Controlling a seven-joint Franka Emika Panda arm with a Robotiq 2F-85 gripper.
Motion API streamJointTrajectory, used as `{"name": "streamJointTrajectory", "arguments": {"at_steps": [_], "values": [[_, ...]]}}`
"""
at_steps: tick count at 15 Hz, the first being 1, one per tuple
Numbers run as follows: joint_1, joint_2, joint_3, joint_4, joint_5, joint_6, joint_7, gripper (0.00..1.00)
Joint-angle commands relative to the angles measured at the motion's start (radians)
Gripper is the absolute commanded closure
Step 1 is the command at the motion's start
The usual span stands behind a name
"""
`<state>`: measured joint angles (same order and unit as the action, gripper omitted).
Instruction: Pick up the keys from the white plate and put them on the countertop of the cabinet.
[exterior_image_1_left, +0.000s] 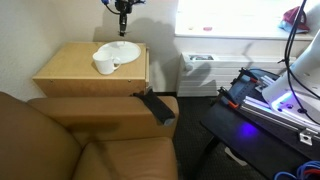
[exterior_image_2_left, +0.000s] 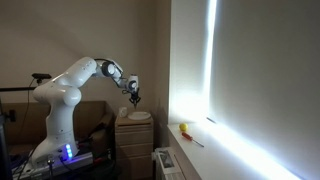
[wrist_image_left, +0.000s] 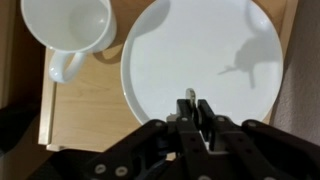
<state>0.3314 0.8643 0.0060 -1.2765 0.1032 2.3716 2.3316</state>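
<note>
The keys, now dangling high over the white plate, will be put down by my gripper on the bare countertop (exterior_image_1_left: 125, 67) (wrist_image_left: 76, 94) just beside the handle of the white cup.
My gripper (wrist_image_left: 192, 108) hangs well above the white plate (wrist_image_left: 205, 55), fingers shut on a small thin piece of the keys (wrist_image_left: 190, 96) that pokes out between the tips. The plate's surface is bare except for the shadow of the gripper and something dangling from it. In both exterior views the gripper (exterior_image_1_left: 122, 24) (exterior_image_2_left: 135, 98) is high over the plate (exterior_image_1_left: 120, 49) (exterior_image_2_left: 139, 116), which rests on the light tan countertop (exterior_image_1_left: 70, 68) of the cabinet (exterior_image_2_left: 135, 145).
A white cup (wrist_image_left: 62, 30) (exterior_image_1_left: 104, 65) stands on the countertop (wrist_image_left: 95, 110) beside the plate. A brown leather couch (exterior_image_1_left: 90, 135) sits in front of the cabinet. A white heater unit (exterior_image_1_left: 205, 72) stands beside it under the window.
</note>
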Motion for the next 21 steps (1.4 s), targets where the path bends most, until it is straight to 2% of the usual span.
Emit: {"name": "streamJointTrajectory", "arguments": {"at_steps": [1, 4, 8, 10, 15, 19, 21], "values": [[-0.032, -0.171, 0.041, -0.182, 0.012, -0.133, -0.078, 0.97], [-0.033, -0.233, 0.052, -0.259, 0.014, -0.224, -0.108, 0.97], [-0.031, -0.264, 0.065, -0.356, 0.019, -0.232, -0.139, 0.97], [-0.032, -0.262, 0.079, -0.406, 0.026, -0.159, -0.178, 0.97], [-0.024, -0.209, 0.105, -0.443, 0.057, -0.064, -0.22, 0.97], [-0.001, -0.138, 0.102, -0.437, 0.038, 0.094, -0.233, 0.97], [0.034, -0.085, 0.071, -0.415, -0.007, 0.19, -0.231, 0.97]]}}
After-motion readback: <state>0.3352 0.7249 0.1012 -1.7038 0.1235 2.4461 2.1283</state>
